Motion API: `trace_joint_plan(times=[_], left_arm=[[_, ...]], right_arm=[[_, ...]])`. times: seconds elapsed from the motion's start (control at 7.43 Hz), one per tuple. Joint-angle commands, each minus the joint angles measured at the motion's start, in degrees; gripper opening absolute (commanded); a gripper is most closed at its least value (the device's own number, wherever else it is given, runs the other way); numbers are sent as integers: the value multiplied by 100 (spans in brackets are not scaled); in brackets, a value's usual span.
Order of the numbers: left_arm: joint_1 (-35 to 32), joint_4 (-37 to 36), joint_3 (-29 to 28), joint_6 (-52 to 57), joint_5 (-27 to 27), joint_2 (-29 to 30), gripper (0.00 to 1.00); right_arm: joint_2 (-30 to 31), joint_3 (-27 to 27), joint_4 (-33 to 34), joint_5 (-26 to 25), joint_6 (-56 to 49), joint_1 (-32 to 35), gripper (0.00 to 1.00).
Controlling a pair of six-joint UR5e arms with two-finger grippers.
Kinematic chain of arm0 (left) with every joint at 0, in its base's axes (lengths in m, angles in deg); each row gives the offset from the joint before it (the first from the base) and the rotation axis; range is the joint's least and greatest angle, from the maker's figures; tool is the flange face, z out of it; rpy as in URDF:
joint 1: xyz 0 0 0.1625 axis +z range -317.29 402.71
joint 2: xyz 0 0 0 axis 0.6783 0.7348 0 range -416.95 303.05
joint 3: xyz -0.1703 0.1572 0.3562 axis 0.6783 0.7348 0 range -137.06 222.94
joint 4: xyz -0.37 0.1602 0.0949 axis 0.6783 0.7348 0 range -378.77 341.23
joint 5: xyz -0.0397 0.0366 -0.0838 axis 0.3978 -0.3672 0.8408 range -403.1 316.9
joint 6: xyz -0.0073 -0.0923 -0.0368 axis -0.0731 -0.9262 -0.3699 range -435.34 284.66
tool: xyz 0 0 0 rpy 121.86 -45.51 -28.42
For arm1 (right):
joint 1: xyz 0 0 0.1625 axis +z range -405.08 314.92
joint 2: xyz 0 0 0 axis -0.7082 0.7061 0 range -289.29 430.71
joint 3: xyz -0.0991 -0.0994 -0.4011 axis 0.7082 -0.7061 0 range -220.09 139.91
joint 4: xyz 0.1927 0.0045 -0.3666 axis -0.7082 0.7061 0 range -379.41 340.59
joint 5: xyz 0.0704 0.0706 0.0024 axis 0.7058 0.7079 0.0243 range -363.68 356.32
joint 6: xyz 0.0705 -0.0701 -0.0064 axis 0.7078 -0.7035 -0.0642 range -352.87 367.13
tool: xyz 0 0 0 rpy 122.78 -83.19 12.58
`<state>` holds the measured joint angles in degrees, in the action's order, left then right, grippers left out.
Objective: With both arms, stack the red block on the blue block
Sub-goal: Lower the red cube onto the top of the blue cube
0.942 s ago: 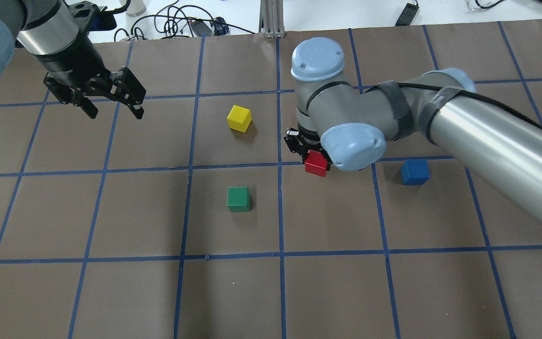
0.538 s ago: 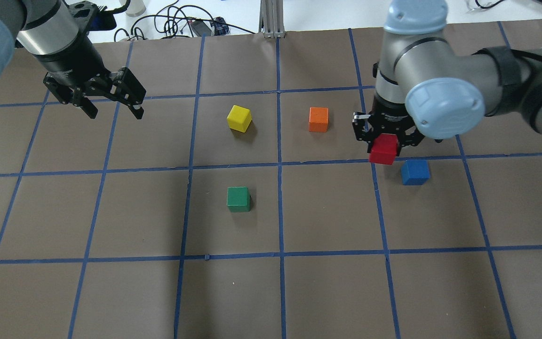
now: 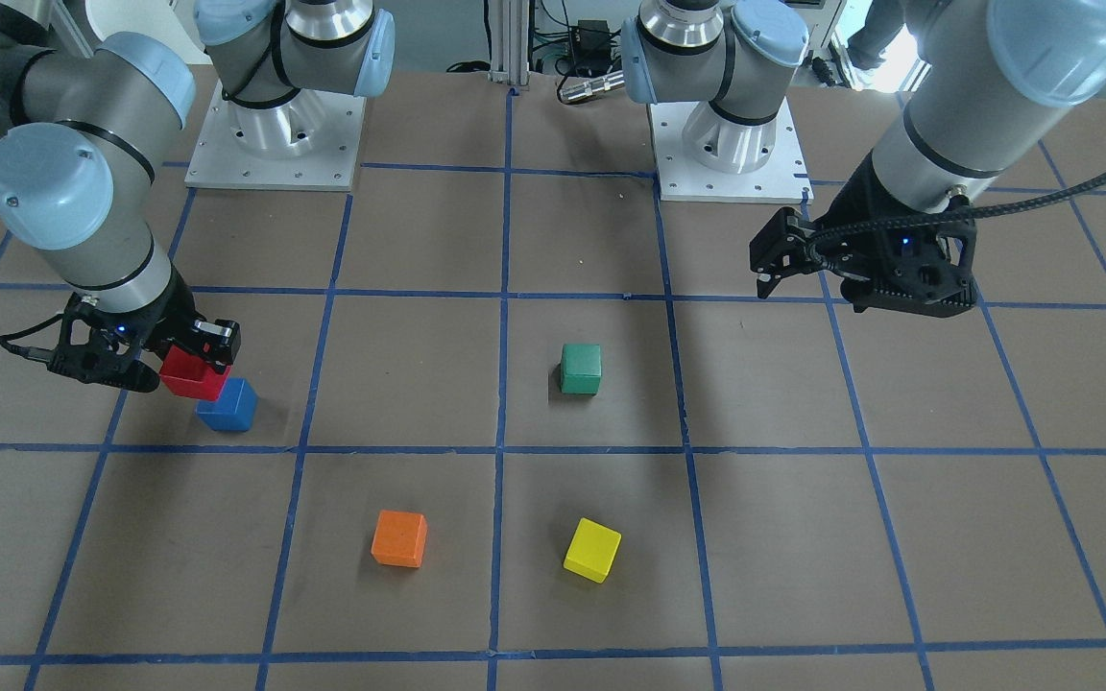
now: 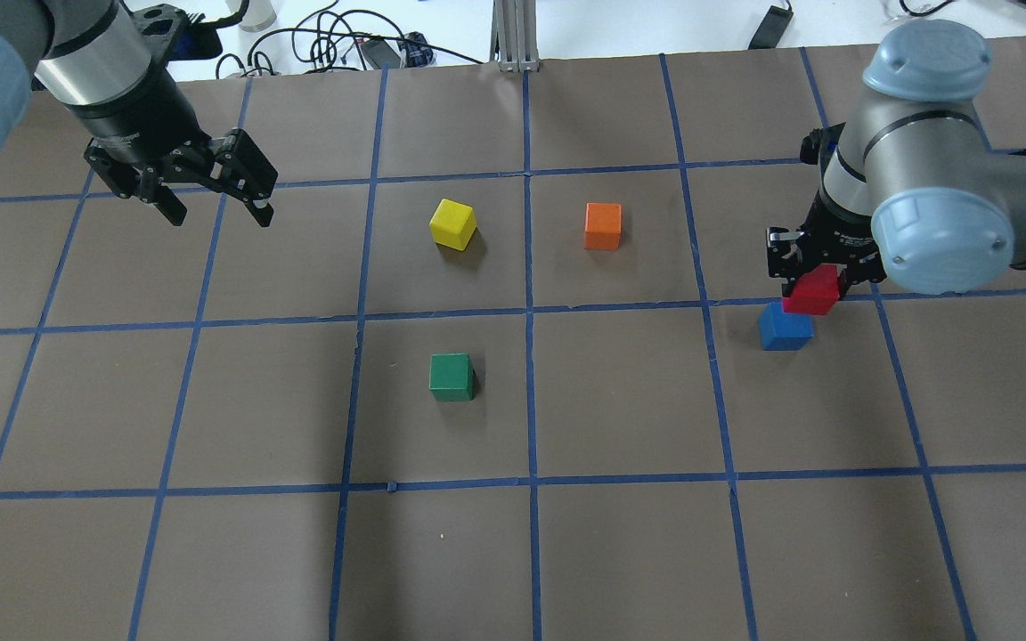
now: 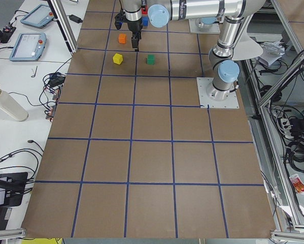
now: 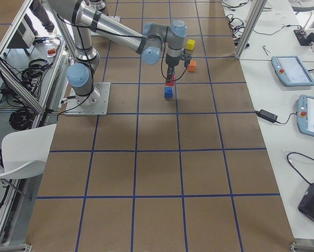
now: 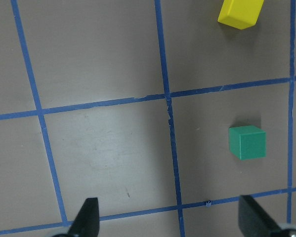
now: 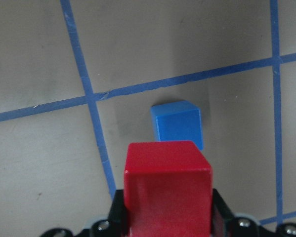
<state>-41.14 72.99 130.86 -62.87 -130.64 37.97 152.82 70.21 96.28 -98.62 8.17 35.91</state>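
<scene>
Next, my right gripper releases the red block on the flat top of the blue block point(image 3: 215, 387) point(image 8: 180, 129), close to the blue tape line. The red block is now just above and beside it.
My right gripper point(image 4: 814, 274) is shut on the red block point(image 4: 811, 291) and holds it in the air just above and beside the blue block point(image 4: 784, 328), which sits on the brown table. The front view shows the red block point(image 3: 194, 374) overlapping the blue block's point(image 3: 227, 407) near-robot top edge. In the right wrist view the red block point(image 8: 168, 190) fills the foreground with the blue block point(image 8: 177, 123) below it. My left gripper point(image 4: 215, 205) is open and empty, high over the far left of the table, also seen in the front view point(image 3: 807, 274).
A yellow block point(image 4: 452, 223) and an orange block point(image 4: 603, 225) lie in the far middle squares. A green block point(image 4: 451, 377) lies nearer, left of centre. Blue tape lines grid the table. Cables lie past the far edge.
My right arm has carried the red block to the right, from near the table's centre to right above the blue block. The orange block came into sight. The left arm has barely moved.
</scene>
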Motion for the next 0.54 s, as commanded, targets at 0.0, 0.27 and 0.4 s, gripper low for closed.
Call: trace_joint_plan(times=[0.0, 0.27, 0.4], left_arm=[[0, 0, 6, 1, 0, 9, 100], [-9, 0, 6, 1, 0, 18, 100], [-9, 0, 6, 1, 0, 27, 100]], right_arm=[[-20, 315, 419, 28, -34, -67, 0], [-29, 387, 428, 45, -17, -67, 0], [-46, 430, 428, 133, -8, -67, 0]])
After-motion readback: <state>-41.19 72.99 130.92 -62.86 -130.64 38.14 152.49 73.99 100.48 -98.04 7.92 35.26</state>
